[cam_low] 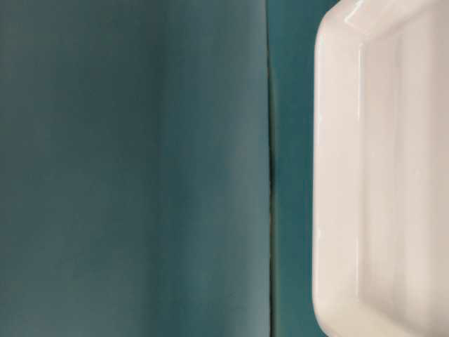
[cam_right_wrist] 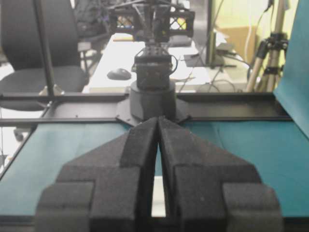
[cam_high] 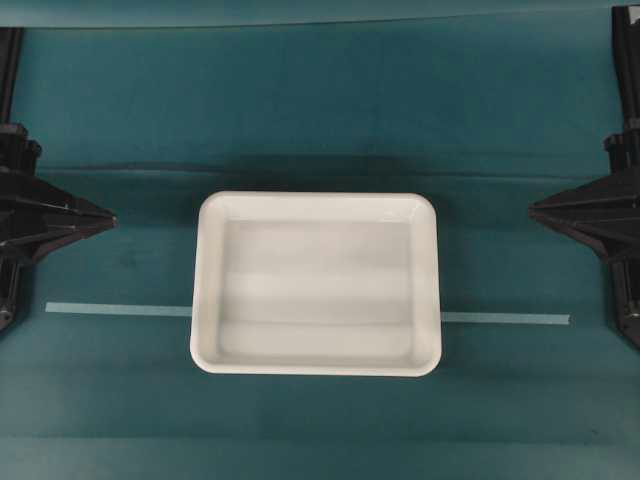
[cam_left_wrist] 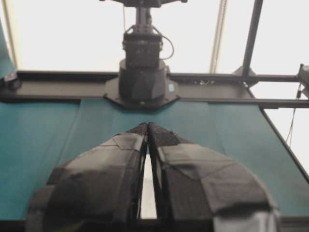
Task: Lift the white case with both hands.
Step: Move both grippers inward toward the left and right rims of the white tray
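Note:
Next, I close my right gripper on the middle of the nearer short rim [cam_high: 431, 270] of the white case, opposite the rim facing my left gripper.
The white case [cam_high: 315, 290] lies flat and empty on the teal cloth at the middle of the overhead view. The table-level view shows one end of the case [cam_low: 379, 175]. My left gripper [cam_high: 112, 218] points at it from the far left edge, well apart from its rim. My right gripper [cam_high: 532, 210] points at it from the far right, also apart. In both wrist views the pointed tips meet: the left gripper [cam_left_wrist: 147, 124] and the right gripper [cam_right_wrist: 158, 119] are shut on nothing. A white sliver shows through the slit behind each pair of tips.
A pale tape strip [cam_high: 110, 309] runs across the cloth and passes under the case. A fold in the cloth [cam_high: 300, 170] crosses behind the case. Each wrist view faces the opposite arm's base [cam_left_wrist: 142, 72] [cam_right_wrist: 153, 92]. A chair [cam_right_wrist: 38, 72] stands beyond the table.

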Controlling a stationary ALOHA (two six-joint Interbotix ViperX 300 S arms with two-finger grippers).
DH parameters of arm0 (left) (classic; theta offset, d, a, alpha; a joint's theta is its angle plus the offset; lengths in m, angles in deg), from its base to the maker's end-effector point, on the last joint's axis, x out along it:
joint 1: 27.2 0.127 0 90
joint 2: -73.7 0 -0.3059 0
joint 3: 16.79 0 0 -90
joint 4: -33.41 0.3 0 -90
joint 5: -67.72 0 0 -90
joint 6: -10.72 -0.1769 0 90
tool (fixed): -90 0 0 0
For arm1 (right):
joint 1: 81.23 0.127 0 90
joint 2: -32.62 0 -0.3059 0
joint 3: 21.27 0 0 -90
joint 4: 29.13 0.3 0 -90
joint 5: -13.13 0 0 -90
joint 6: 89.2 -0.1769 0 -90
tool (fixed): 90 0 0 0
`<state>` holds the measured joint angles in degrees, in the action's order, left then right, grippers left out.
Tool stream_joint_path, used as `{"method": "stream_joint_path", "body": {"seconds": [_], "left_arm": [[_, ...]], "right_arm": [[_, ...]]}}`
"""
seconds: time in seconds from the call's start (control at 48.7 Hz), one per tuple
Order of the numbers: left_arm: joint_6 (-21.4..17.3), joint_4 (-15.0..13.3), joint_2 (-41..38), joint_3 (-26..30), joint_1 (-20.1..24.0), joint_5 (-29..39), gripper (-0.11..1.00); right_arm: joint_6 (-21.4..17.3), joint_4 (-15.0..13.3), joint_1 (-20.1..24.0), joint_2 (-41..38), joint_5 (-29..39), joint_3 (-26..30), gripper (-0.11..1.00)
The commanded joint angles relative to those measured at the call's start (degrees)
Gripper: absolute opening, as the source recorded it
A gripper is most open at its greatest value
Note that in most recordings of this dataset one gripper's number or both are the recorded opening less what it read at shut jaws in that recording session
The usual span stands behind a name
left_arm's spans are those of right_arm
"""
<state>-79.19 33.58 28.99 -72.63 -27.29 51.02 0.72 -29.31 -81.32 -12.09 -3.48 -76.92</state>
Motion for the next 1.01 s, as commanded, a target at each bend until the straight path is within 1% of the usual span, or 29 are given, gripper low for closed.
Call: {"method": "stream_joint_path", "body": {"seconds": [0.0,0.021,0.062,0.123,0.164,0.226,0.308,0.431,0.452,0.472,0.513,0.596,0.616,0.698,0.78,0.842,0.945,0.986], "left_arm": [[2.46,0.62,-1.49,2.72,-0.88,1.93,0.14],[3.08,0.62,-1.76,3.08,-0.88,2.72,0.14],[4.48,0.62,-2.29,3.78,-0.88,4.31,0.09],[7.12,0.62,-2.81,4.92,-0.97,6.68,0.0],[8.79,0.62,-2.99,5.36,-1.05,7.47,-0.03],[11.51,0.62,-3.16,6.15,-1.14,8.09,-0.03],[16.26,0.7,-3.16,7.29,-1.32,8.26,-0.03],[26.1,0.62,-3.16,8.35,-1.32,8.96,-0.03],[28.13,0.62,-3.16,8.35,-1.32,9.14,-0.03],[31.11,0.7,-3.16,8.35,-1.32,9.23,-0.03],[34.89,0.7,-3.16,8.35,-1.23,9.32,-0.03],[42.89,0.62,-3.16,8.35,-1.23,10.02,-0.03],[44.82,0.62,-3.16,8.35,-1.23,10.28,-0.03],[51.68,0.62,-3.16,8.26,-1.23,12.13,-0.03],[57.66,0.7,-3.34,8.35,-1.14,14.94,-0.03],[61.79,0.62,-3.43,8.26,-1.05,17.49,-0.03],[67.06,0.62,-3.6,7.91,-0.18,20.65,-0.03],[68.82,0.62,-3.6,7.82,0.18,21.8,-0.03]], "right_arm": [[-0.7,0.44,0.18,-0.44,-0.26,0.44,0.09],[-0.97,0.97,0.18,-0.53,0.09,0.53,0.09],[-1.85,1.93,0.26,-0.44,0.97,0.79,0.09],[-4.04,4.13,0.18,-0.44,2.9,1.67,0.01],[-5.98,5.62,0.18,-0.53,4.57,2.29,0.0],[-9.14,7.73,0.18,-0.62,7.47,3.43,0.0],[-14.77,10.63,0.09,-0.88,12.57,5.1,0.0],[-24.35,15.12,-0.62,-1.85,18.63,6.94,0.0],[-26.19,15.82,-0.79,-2.02,19.34,7.21,0.0],[-27.95,16.44,-0.97,-2.29,19.95,7.29,0.0],[-31.55,17.31,-1.23,-2.64,21.09,7.47,0.0],[-38.76,18.28,-1.67,-3.34,22.32,7.47,0.0],[-41.22,18.28,-1.67,-3.52,22.59,7.56,0.0],[-46.93,18.28,-1.85,-3.6,23.12,7.47,0.0],[-50.19,18.28,-2.02,-3.6,23.82,7.47,0.0],[-51.68,18.28,-2.29,-3.69,24.52,7.47,0.0],[-53.53,18.37,-2.9,-3.87,25.75,7.21,0.0],[-54.84,18.46,-3.43,-4.22,26.19,7.03,0.0]]}}
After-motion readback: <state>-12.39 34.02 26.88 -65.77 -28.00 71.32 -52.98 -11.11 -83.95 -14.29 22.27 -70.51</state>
